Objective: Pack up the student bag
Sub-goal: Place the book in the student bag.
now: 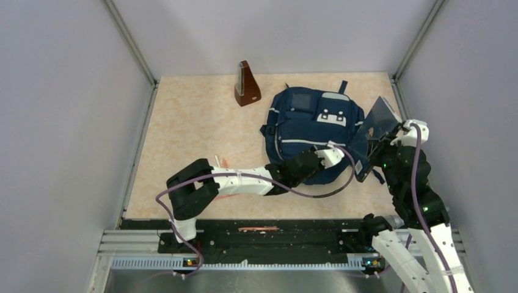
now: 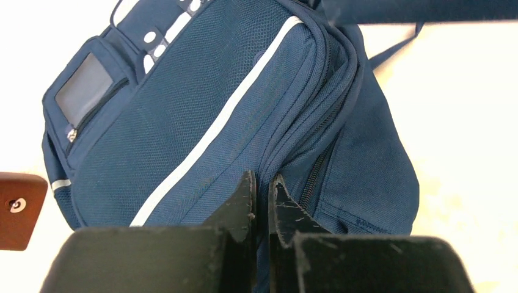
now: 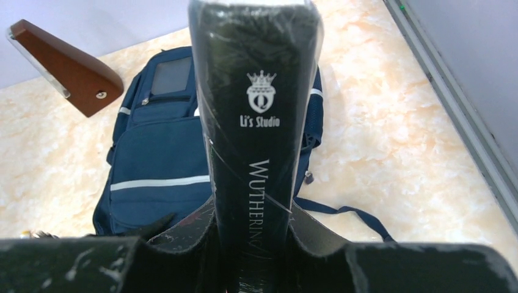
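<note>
I can see the bag's flap over its opening while my left gripper pinches a fold of the bag, so I should grab the flap's zipper edge [image 2: 299, 134] and lift it before putting the book in.
The student bag [image 1: 311, 122], navy with thin light stripes and pale patches, lies flat on the table right of centre. My left gripper [image 1: 333, 155] reaches its near edge. In the left wrist view the bag [image 2: 214, 104] fills the frame, and the left gripper [image 2: 262, 183] is shut on a fold of its fabric beside the zipper. My right gripper [image 1: 382, 143] holds a dark, plastic-wrapped book [image 1: 380, 119] tilted up at the bag's right side. In the right wrist view the right gripper [image 3: 253, 220] is shut on the book's spine [image 3: 256, 122], with the bag [image 3: 156, 159] behind it.
A brown wooden pyramid-shaped object [image 1: 247, 85] stands at the back, left of the bag, and also shows as a brown shape [image 3: 67, 67] in the right wrist view. A small orange thing [image 1: 223, 163] peeks from under the left arm. Grey walls enclose the table; a loose bag strap [image 3: 348, 213] trails right.
</note>
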Available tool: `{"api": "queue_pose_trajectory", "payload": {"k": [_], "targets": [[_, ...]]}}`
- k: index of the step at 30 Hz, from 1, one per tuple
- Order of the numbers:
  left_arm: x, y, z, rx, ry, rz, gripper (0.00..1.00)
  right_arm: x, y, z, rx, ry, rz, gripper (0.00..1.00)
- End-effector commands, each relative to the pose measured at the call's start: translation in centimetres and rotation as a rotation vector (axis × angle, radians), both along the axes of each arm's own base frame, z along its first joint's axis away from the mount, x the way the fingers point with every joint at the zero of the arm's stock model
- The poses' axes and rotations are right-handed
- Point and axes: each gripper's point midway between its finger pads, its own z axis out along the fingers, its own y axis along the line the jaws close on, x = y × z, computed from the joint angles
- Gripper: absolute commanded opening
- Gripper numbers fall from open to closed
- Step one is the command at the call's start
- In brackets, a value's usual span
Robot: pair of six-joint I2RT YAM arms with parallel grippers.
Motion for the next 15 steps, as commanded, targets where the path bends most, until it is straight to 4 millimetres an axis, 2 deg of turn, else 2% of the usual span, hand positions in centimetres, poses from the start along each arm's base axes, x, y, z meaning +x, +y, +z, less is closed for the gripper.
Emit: {"api": "queue_pose_trajectory", "payload": {"k": [1,3,9,11,15], "targets": [[2.1,1.6,10.1,-0.225,-0.035,0.116,0.00,-0.2,0.5,4.5,0.090,-0.153,0.020,0.00],[0.9,1.4,9.8,-0.220,0.025,0.065,0.00,0.0,1.0,3.4,0.108,-0.138,0.033,0.00],[-4.1,0.2,6.6,-0.239,0.319,-0.090,0.00,0.4,2.4,1.5,0.165,-0.103,0.080,0.00],[-4.6,0.2,5.6,-0.239,0.380,-0.096,0.00,0.3,2.5,1.2,0.173,-0.094,0.083,0.00],[-4.0,0.7,4.9,-0.287,0.527,-0.112,0.05,0.0,2.5,0.7,0.177,-0.081,0.086,0.00]]}}
